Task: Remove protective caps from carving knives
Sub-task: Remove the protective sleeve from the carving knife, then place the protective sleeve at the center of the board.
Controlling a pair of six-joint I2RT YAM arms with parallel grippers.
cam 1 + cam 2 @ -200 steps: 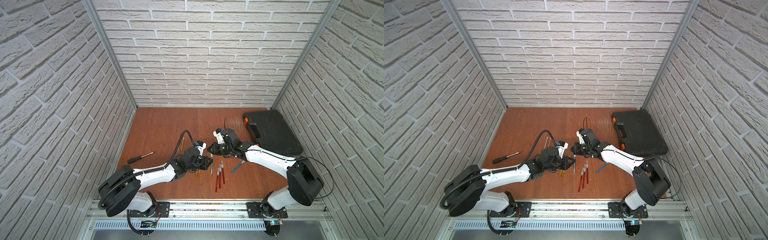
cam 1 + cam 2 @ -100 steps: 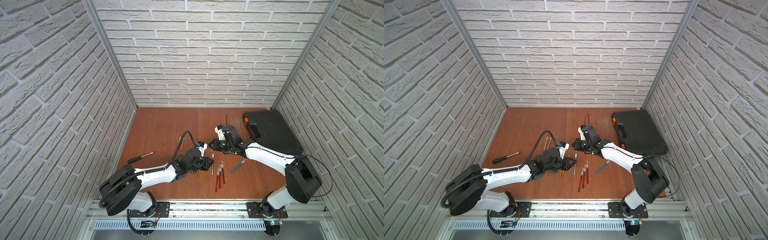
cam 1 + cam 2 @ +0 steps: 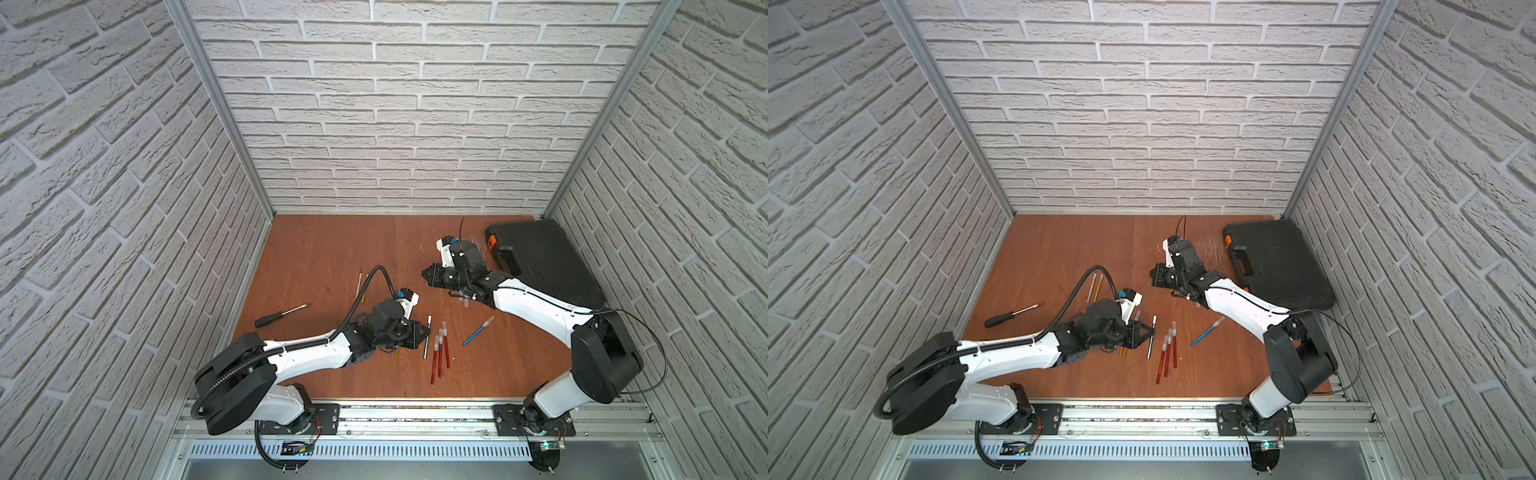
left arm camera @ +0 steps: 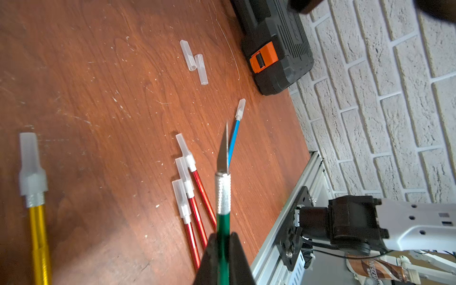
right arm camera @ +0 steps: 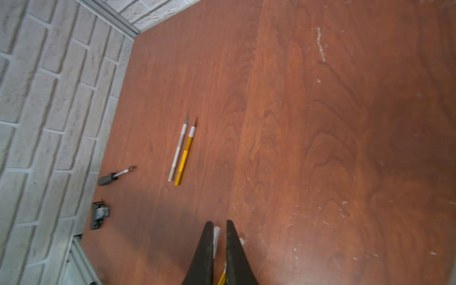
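Note:
The whitish protective cap in my right gripper will be let go of on the wood (image 3: 453,306) behind the red knives, beside the loose caps.
My left gripper (image 4: 223,249) is shut on a green carving knife (image 4: 223,209), whose blade (image 4: 224,150) stands bare; in both top views the knife (image 3: 427,343) (image 3: 1151,343) shows just right of the fingers. My right gripper (image 5: 219,229) hovers apart toward the back (image 3: 428,275), shut on a whitish protective cap (image 5: 216,237). Three capped red knives (image 4: 195,197) (image 3: 440,353) and a capped blue one (image 4: 234,133) lie by the green knife. A capped gold knife (image 4: 33,197) lies under my left arm. Two loose caps (image 4: 196,61) rest on the wood.
A silver and a gold knife (image 5: 181,153) (image 3: 360,284) lie side by side with bare blades at the left. A black-handled screwdriver (image 3: 282,315) lies further left. A closed black case (image 3: 540,262) with an orange latch fills the back right corner.
My right gripper has pulled away from the left one toward the back right with the cap. The left gripper has moved a little toward the front with the green knife.

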